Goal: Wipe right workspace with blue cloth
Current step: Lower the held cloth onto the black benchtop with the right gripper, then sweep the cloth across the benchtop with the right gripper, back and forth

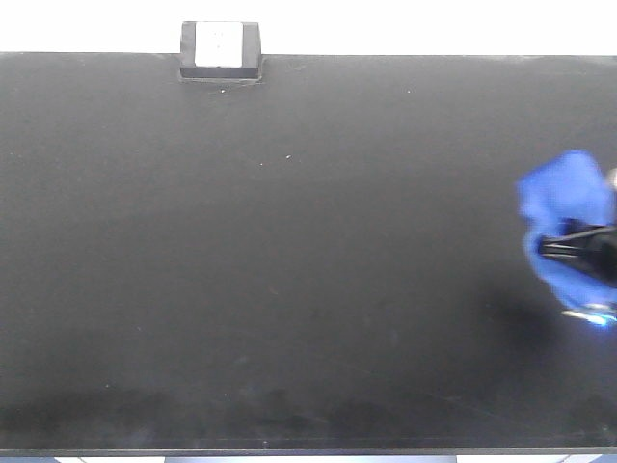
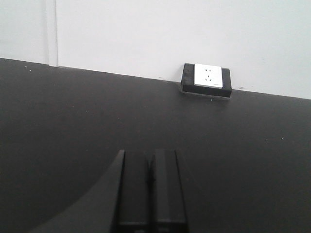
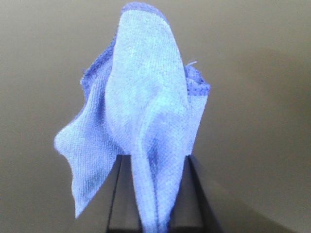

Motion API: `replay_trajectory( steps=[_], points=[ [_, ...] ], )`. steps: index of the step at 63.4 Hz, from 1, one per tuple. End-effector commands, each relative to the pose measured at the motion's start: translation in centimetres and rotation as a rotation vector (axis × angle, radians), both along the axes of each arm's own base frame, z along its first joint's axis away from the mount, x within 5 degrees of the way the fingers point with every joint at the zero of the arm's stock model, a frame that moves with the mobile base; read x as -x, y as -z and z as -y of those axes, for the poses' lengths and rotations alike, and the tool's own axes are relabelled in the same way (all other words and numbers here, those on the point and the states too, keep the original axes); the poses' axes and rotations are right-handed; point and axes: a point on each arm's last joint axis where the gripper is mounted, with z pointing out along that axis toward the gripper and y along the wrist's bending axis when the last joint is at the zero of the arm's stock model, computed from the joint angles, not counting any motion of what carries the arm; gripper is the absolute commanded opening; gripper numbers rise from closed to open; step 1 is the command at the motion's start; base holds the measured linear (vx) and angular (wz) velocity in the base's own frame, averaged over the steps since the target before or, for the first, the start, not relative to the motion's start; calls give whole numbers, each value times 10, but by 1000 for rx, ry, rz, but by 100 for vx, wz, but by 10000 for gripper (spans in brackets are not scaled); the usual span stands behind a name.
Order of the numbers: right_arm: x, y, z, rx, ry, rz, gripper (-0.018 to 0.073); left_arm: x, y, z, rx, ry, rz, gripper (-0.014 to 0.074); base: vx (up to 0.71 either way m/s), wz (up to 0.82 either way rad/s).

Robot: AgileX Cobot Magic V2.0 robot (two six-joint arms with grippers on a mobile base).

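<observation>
My right gripper needs to release the blue cloth that it has, letting it go near the bare middle of the black table (image 1: 370, 265).
The blue cloth (image 1: 564, 217) hangs bunched at the far right edge of the black table (image 1: 289, 270), pinched in my right gripper (image 1: 549, 247), which reaches in from the right. In the right wrist view the cloth (image 3: 146, 121) fills the middle, its folds squeezed between the two dark fingers (image 3: 121, 194) of the right gripper (image 3: 153, 162). The lower part of the cloth drapes toward the table. My left gripper (image 2: 149, 158) is shut and empty, high over the table; it is out of the front view.
A white wall socket in a black frame (image 1: 220, 50) sits at the table's far edge, left of centre; it also shows in the left wrist view (image 2: 207, 80). A white wall runs behind the table. The table's front edge (image 1: 289, 449) is at the bottom.
</observation>
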Motion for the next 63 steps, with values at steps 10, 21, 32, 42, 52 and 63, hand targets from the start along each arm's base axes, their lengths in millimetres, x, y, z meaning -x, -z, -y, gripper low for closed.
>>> replay_trajectory(
  steps=[10,21,32,42,52,63],
  points=[
    [-24,37,-30,-120,-289,19,2,-1,3,1,11,8,60,-6,0,0],
    [-18,58,-81,-227,-430,-94,2,-1,3,1,11,8,60,-6,0,0],
    [-16,58,-143,-258,-560,-103,2,-1,3,1,11,8,60,-6,0,0],
    [-15,50,-200,-237,-655,-120,4,-1,3,1,11,8,60,-6,0,0],
    [-24,47,-206,-187,-556,-186,7,-1,3,1,11,8,60,-6,0,0],
    [-51,53,-156,-99,-356,-231,9,-1,3,1,11,8,60,-6,0,0]
  ],
)
